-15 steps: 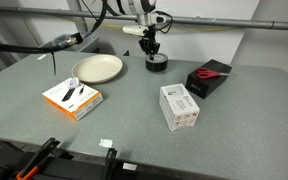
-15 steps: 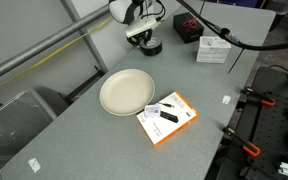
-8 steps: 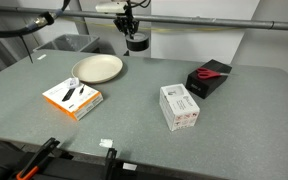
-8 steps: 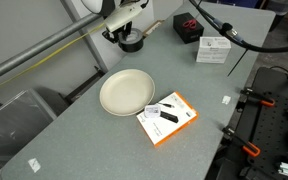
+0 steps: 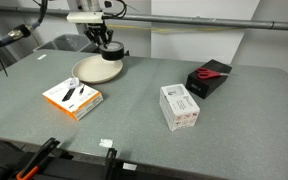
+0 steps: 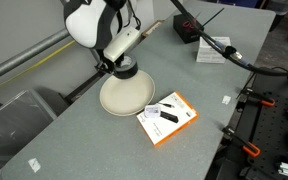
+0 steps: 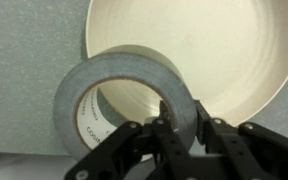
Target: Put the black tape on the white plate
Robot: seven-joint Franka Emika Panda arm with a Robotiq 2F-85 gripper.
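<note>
My gripper is going to let go of the black tape inside the white plate, on the plate's side that is nearer the black box (image 5: 105, 70) (image 7: 166, 26).
My gripper (image 5: 108, 48) is shut on the black tape (image 5: 112, 54) and holds it just above the far edge of the white plate (image 5: 92, 71). In an exterior view the tape (image 6: 122, 68) hangs over the plate's (image 6: 124, 98) back rim. In the wrist view the tape roll (image 7: 119, 95) is held flat, its wall pinched between the fingers (image 7: 165, 122), with the cream plate (image 7: 219, 50) filling the background behind it.
An orange-and-white box (image 5: 72, 97) lies near the plate at the front. A white box (image 5: 179, 106) and a black box with a red item (image 5: 210, 76) stand further along the grey table. Clamps sit at the table's front edge.
The gripper has lifted and carried the tape from the table's far middle across to the plate and holds it over the plate's far rim.
</note>
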